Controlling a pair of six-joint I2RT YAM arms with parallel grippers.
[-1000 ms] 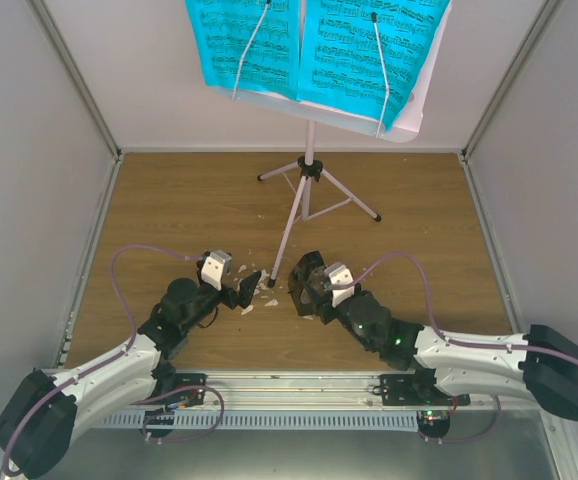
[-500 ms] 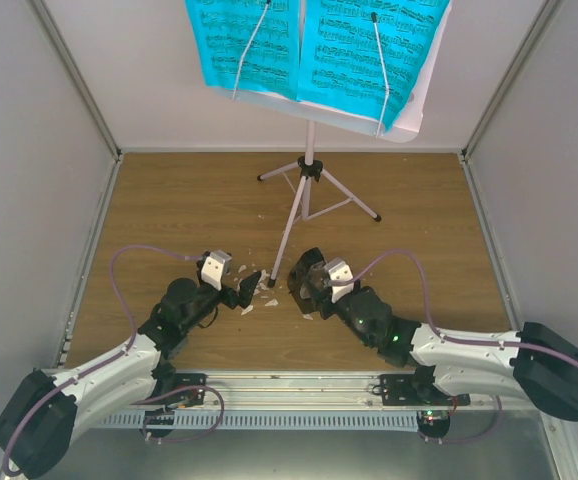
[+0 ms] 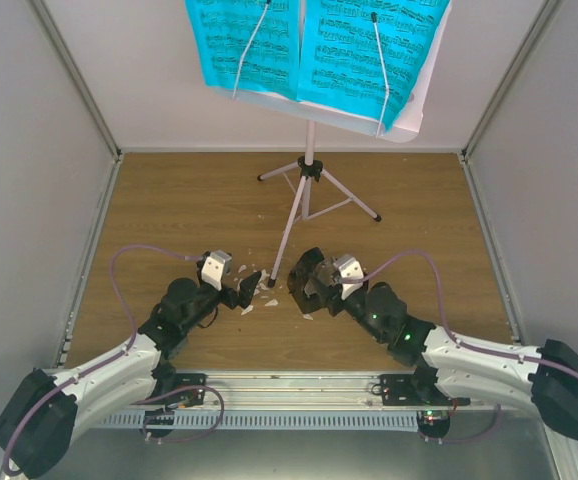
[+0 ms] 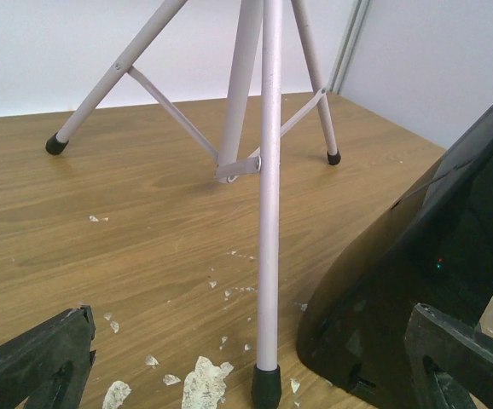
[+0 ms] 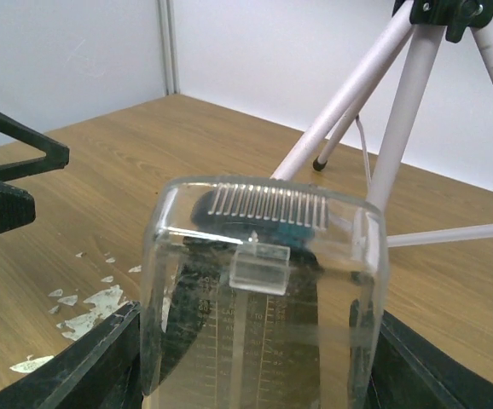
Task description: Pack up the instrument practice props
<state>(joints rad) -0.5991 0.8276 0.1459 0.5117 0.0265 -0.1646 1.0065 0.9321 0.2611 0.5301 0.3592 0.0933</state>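
Observation:
Next, I release the clear cover with my right gripper against the front of the black pyramid metronome [image 3: 312,277] [image 5: 242,315], next to the near tripod foot.
The pale pink music stand [image 3: 307,190] stands on its tripod at the back middle. It carries two bright blue music sheets [image 3: 364,50] held by thin clips. The tripod's near leg [image 4: 269,213] ends in a black foot between my open left gripper [image 3: 252,283], which touches nothing [image 4: 246,379]. My right gripper [image 3: 316,290] is shut on the clear cover of the black pyramid metronome [image 3: 304,272], low over the table just right of that foot. The metronome's clear cover [image 5: 263,290] fills the right wrist view, and its dark side [image 4: 417,273] shows in the left wrist view.
Small white scraps of debris [image 3: 267,298] lie on the wooden table round the near tripod foot, also visible in the left wrist view [image 4: 200,379]. Grey walls close the left, right and back. The other two tripod feet [image 3: 376,217] rest farther back.
My right arm has swung its forearm to the right, and the gripper with the metronome's clear cover has turned slightly, staying beside the tripod foot. The left arm has not moved.

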